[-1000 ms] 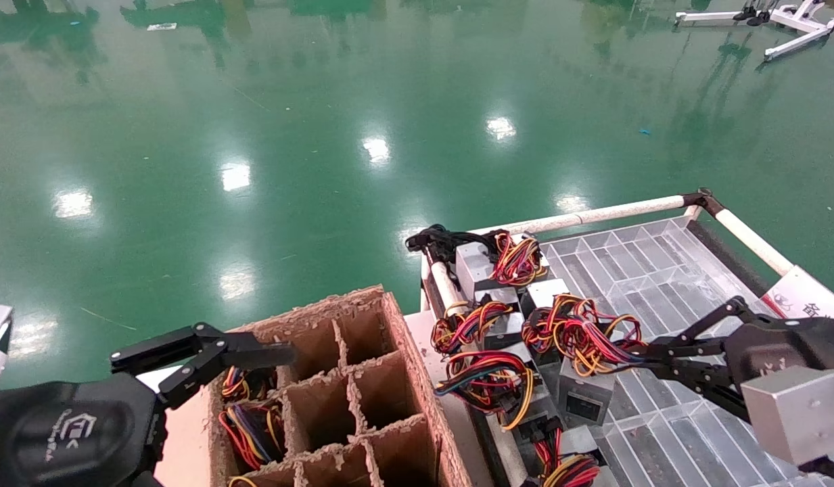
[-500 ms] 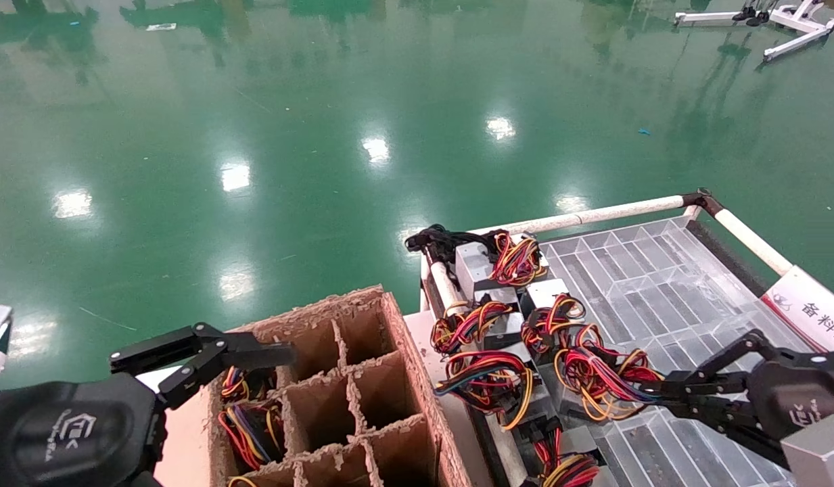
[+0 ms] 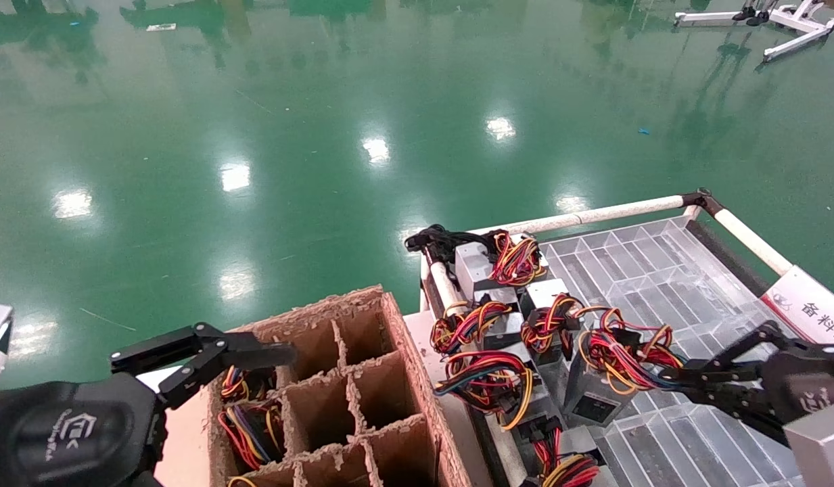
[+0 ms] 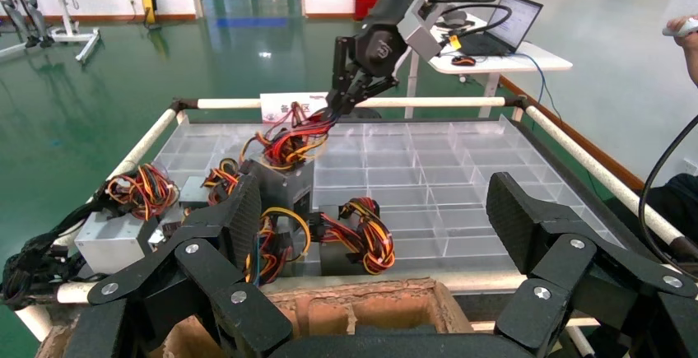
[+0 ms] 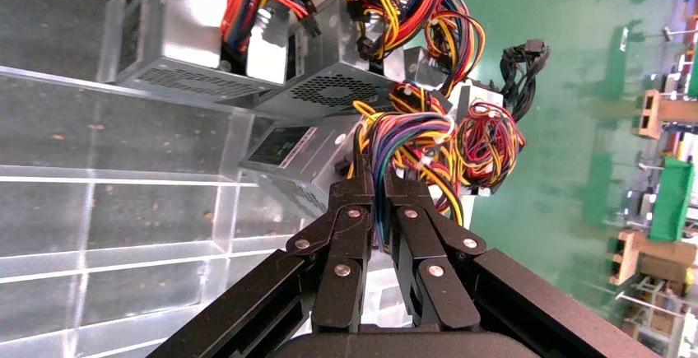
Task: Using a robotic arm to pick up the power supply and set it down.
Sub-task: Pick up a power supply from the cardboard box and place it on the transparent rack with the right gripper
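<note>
My right gripper is going to put the grey power supply down in the clear tray (image 3: 589,388) (image 5: 306,162) beside the row of other supplies. The supply now hangs tilted just above the tray.
My right gripper (image 3: 663,387) is shut on the coloured wire bundle (image 3: 623,350) of a grey power supply (image 3: 592,400). The supply hangs tilted by its wires, just above the clear tray, beside its look-alikes. In the right wrist view the fingertips (image 5: 363,179) pinch blue, green and yellow wires, and the power supply's grey box (image 5: 300,159) lies just beyond them. The left wrist view shows the robotic arm's gripper (image 4: 331,116) holding the wires above the power supply (image 4: 284,183). My left gripper (image 3: 247,352) stays open over the cardboard box, its own gripper (image 4: 379,218) holding nothing.
A cardboard box with dividers (image 3: 389,338) stands at the lower left, wires showing in its left cells (image 3: 251,419). Other supplies (image 3: 481,267) sit in a row along the left side of the clear divided tray (image 3: 660,270). A white rail (image 3: 592,216) frames it.
My right gripper has drawn back to the right with the wire bundle in it. The supply has tipped and come away from the row. The left arm has not moved.
</note>
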Robot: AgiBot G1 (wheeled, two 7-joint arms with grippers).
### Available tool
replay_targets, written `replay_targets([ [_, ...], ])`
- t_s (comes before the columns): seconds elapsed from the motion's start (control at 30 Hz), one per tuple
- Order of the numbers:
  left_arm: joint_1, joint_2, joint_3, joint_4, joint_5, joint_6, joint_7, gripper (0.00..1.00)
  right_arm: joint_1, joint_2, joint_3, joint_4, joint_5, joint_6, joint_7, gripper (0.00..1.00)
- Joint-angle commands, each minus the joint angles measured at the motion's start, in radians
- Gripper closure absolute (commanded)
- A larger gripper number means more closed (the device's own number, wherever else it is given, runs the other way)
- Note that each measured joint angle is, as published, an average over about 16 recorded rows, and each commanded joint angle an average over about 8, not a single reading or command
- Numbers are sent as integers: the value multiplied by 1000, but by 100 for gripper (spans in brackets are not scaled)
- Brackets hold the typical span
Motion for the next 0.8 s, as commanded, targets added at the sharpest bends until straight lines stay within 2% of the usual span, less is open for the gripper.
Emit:
replay_targets([
  [0.03,0,0,0,0,0,0,0,0,2,-12,-1,-2,-8,5,-4,100],
  [0.27,0,0,0,0,0,0,0,0,38,-62,-2,6,-22,-55,-35,100],
  [0.5,0,0,1,0,0,0,0,0,71,-67,-6,10,-54,-106,-25,100],
  [0.63,0,0,1,0,0,0,0,0,72,-55,-10,8,-78,-93,3,100],
  [0.8,0,0,1,0,-1,0,0,0,48,-52,-17,1,-93,-42,42,100],
])
